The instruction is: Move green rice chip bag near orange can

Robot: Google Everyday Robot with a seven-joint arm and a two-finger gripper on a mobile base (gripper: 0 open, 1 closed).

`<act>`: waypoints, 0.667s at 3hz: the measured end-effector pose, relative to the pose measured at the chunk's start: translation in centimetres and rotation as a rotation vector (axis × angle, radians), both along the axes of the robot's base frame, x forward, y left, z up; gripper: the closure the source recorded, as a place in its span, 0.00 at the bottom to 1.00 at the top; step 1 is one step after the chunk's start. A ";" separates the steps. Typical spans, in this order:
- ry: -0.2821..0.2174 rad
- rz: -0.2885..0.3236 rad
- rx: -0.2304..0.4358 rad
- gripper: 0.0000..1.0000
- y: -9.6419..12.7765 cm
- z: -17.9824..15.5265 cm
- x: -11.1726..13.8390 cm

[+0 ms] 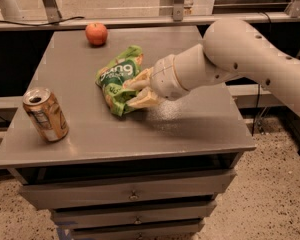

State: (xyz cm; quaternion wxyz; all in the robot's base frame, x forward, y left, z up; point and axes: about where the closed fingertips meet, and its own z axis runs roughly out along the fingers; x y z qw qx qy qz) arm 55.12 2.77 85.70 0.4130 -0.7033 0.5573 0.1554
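Note:
The green rice chip bag will be put down against the orange can's side that faces my gripper (78,104).
The green rice chip bag (117,79) is crumpled and sits at the middle of the grey table top, held on its right side. My gripper (136,91) is shut on the bag, its tan fingers (145,100) pinching the bag's right edge. My white arm reaches in from the right. The orange can (45,114) stands upright and slightly tilted near the table's front left corner, well to the left of the bag and apart from it.
A red-orange apple (96,33) sits at the back of the table (180,134), behind the bag. Drawers run below the table's front edge. Metal rails and posts stand behind the table.

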 end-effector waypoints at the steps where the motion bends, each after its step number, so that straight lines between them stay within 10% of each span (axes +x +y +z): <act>1: 0.000 0.000 0.000 1.00 0.0 0.0 0.0; 2: -0.012 0.080 0.036 1.00 3.5 1.1 -2.5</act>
